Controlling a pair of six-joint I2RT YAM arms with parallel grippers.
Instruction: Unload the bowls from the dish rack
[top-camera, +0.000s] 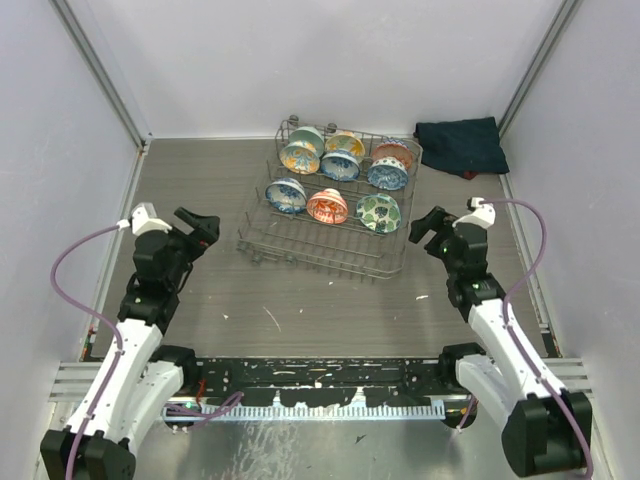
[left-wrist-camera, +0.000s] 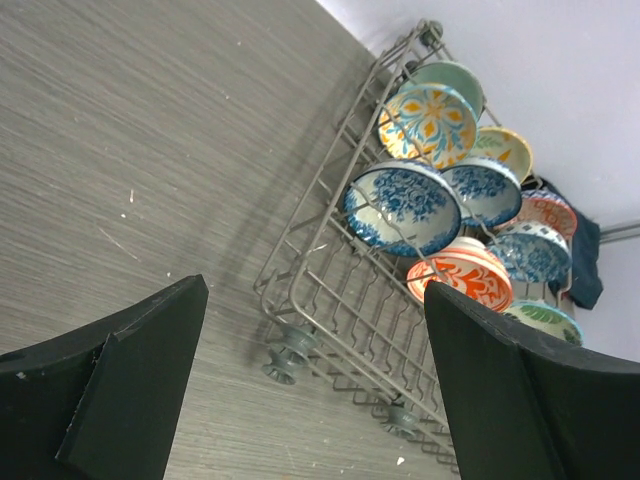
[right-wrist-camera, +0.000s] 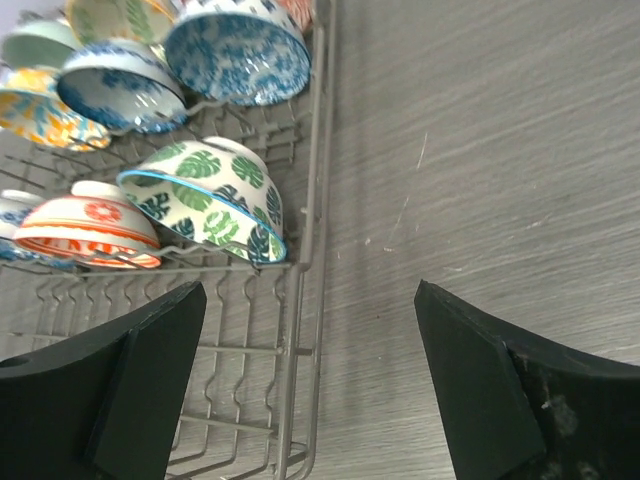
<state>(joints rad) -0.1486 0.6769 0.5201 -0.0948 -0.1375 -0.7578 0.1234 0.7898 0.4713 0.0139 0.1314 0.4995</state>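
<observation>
Next, I move my left gripper to the dish rack's near corner (top-camera: 243, 235) (left-wrist-camera: 297, 282) on the blue bowl's side and close it on the dish rack's side bar there.
The grey wire dish rack (top-camera: 320, 250) stands mid-table, its near part bare. Several patterned bowls stand on edge in its far rows: a blue one (top-camera: 286, 195), an orange-red one (top-camera: 327, 206) and a green-leaf one (top-camera: 378, 212) in front, with more behind. My left gripper (top-camera: 200, 228) is open and empty, left of the rack. Its wrist view (left-wrist-camera: 313, 330) shows the rack's near corner (left-wrist-camera: 300, 290) and the blue bowl (left-wrist-camera: 402, 205). My right gripper (top-camera: 428, 228) is open and empty, right of the rack. Its wrist view (right-wrist-camera: 308, 320) shows the rack's side rail (right-wrist-camera: 300, 330) and the green-leaf bowl (right-wrist-camera: 210, 195).
A dark folded cloth (top-camera: 460, 145) lies at the back right, beside the rack's far corner. Grey walls with metal rails close in the table on the left, right and back. Bare wood-grain tabletop (top-camera: 300, 310) lies between the rack and the arm bases.
</observation>
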